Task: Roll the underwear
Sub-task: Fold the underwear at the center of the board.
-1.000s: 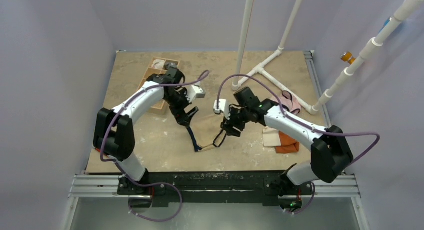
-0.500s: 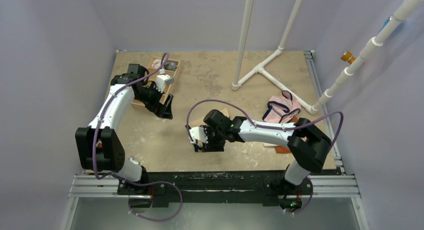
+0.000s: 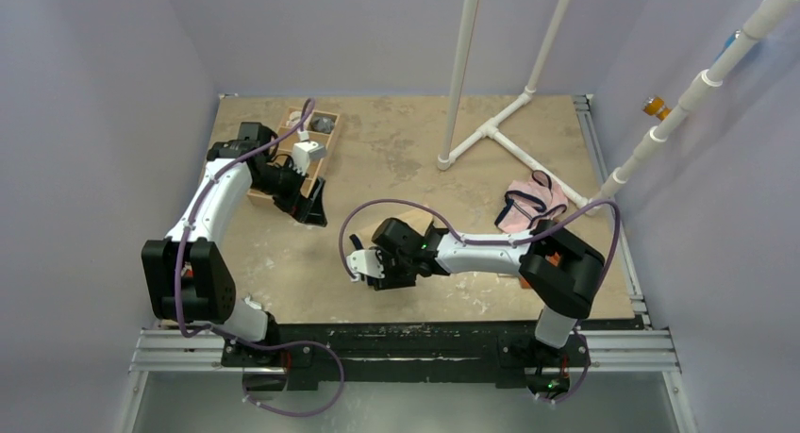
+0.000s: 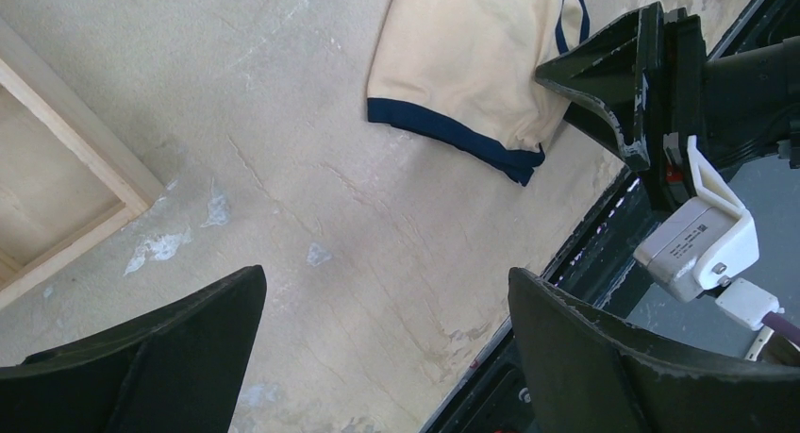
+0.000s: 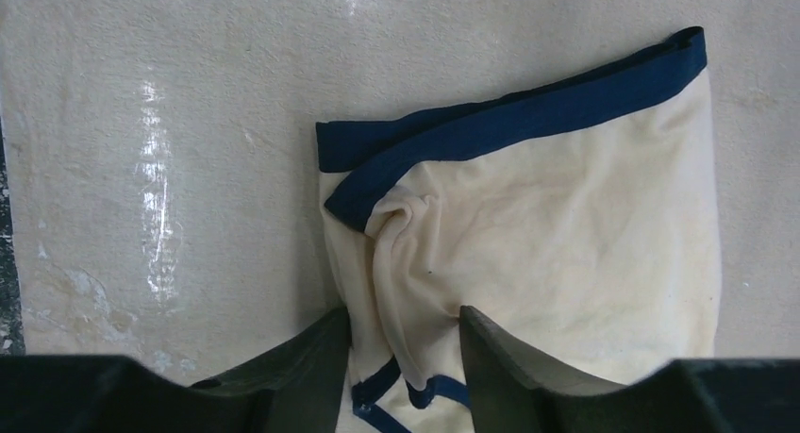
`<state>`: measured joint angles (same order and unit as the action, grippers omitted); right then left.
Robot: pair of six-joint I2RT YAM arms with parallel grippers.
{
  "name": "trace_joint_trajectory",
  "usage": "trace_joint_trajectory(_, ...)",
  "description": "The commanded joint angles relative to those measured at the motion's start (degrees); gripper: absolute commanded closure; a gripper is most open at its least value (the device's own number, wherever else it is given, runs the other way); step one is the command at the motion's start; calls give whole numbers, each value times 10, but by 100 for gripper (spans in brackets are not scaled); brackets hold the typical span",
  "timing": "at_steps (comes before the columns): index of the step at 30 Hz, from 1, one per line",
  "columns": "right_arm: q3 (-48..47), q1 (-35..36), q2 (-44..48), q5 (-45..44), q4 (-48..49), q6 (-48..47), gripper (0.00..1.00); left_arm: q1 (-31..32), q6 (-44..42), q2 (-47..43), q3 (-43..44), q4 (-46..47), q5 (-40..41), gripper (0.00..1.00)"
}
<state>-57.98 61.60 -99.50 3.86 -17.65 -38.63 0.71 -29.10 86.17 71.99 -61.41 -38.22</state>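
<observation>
The underwear's top layer folds in, its lower sticks out sideways, so next I pinch both layers [image 5: 374,299] with my right gripper and fold them over.
The underwear [image 5: 557,216] is tan-beige with navy edging and lies crumpled on the table. In the top view only a pale patch of it [image 3: 413,215] shows behind the right arm. My right gripper [image 5: 404,353] is low over the table near the front edge [image 3: 375,265] and is closing on a bunched fold of the underwear. My left gripper [image 4: 387,343] is open and empty, held above bare table by the wooden box [image 3: 311,208]. From the left wrist view the underwear [image 4: 462,60] lies ahead, with the right gripper's fingers [image 4: 613,84] beside it.
A wooden box [image 3: 300,155] stands at the back left. Pink briefs [image 3: 530,203] lie at the right next to a white pipe frame [image 3: 492,131]. Orange and cream cloths [image 3: 522,282] are mostly hidden behind the right arm. The table's dark front rail [image 4: 590,249] is close.
A second ago both grippers were just above the underwear as it lay on the table. The left gripper has swung back-left to the box. The right gripper has moved leftward and toward the front over the underwear, which stayed on the table.
</observation>
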Motion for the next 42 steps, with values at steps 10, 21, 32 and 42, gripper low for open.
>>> trace_joint_trajectory(10, -25, 2, -18, 36, -67, 4, 92, -5, -11, 2, 16, 5, 2, 0)
trace_joint_trajectory(21, -158, 6, -50, 252, -365, -29, 100, -6, -14, 41, 59, 2, 33, 0)
trace_joint_trajectory(32, -414, -38, -178, 311, -615, -114, 100, -6, -54, 44, 31, 0, 37, 0)
trace_joint_trajectory(42, -502, -79, -270, 259, -616, -124, 96, -30, -37, 24, 7, 39, 81, 0)
